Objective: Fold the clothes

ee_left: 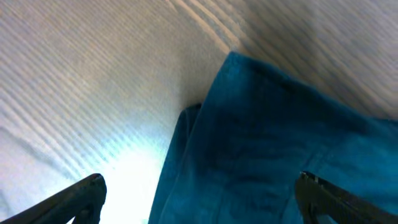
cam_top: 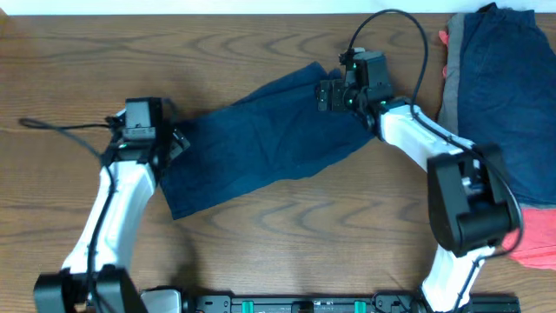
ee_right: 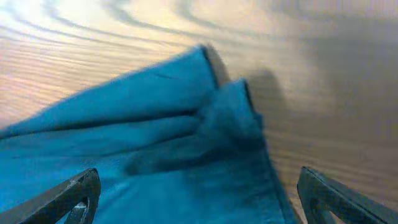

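The shorts' top layer corner is bunched short of the under layer's edge; my right gripper will pinch that corner [ee_right: 235, 104], draw it flush, then fold.
A pair of dark navy shorts [cam_top: 261, 139] lies spread out slantwise across the middle of the wooden table. My left gripper [cam_top: 178, 143] is open at the shorts' left end; in the left wrist view its fingers [ee_left: 199, 199] straddle the blue cloth's corner [ee_left: 273, 149]. My right gripper [cam_top: 332, 94] is open at the shorts' upper right end; in the right wrist view its fingers [ee_right: 199, 196] hang over the cloth's folded corner [ee_right: 186, 130]. Neither gripper holds the cloth.
A pile of other clothes lies at the right edge: a navy garment [cam_top: 499, 87] on top, a grey one [cam_top: 543, 230] and coral-red cloth [cam_top: 530, 254] beneath. A black cable [cam_top: 52, 129] trails left of the left arm.
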You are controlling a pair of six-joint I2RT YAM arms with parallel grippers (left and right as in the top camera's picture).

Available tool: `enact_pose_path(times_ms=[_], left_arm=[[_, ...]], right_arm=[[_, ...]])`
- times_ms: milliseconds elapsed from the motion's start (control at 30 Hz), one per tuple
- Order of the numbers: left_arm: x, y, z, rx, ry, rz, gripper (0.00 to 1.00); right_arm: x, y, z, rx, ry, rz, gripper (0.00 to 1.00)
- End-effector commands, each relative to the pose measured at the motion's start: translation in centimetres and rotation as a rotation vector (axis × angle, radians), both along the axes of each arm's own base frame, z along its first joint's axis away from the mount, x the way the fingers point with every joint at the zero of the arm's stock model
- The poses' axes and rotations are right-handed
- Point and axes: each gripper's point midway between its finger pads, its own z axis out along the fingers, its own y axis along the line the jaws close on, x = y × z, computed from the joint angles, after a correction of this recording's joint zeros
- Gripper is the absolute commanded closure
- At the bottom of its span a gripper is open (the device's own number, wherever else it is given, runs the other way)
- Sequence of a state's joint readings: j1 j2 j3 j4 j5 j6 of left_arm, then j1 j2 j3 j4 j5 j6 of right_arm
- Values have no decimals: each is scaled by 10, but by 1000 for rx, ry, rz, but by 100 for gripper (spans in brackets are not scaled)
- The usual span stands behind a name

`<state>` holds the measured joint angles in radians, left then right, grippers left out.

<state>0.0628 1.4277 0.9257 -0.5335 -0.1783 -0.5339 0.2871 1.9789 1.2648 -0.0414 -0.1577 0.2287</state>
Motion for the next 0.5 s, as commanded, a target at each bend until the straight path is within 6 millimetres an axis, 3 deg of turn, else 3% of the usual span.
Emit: enact_pose_path(times_ms=[0,233,333,400,467], left_arm=[[-4,-13,1,-112,18,-88,2],[-21,-25,-34,-213,170,-205,2],[-25,-26,-50,-226,228,-205,2],[-28,-26,-60,-234,262,-202,2],[-30,-27,-67,-241,286,-199,1]], right_arm=[[-5,12,49,3,-101,112,1],[-36,27,20,-118,-8,241,1],[-38,23,15,-163,0,238,1],[-34,18,13,-187,-3,215,8],[-32,14,8,-195,1,204,34]])
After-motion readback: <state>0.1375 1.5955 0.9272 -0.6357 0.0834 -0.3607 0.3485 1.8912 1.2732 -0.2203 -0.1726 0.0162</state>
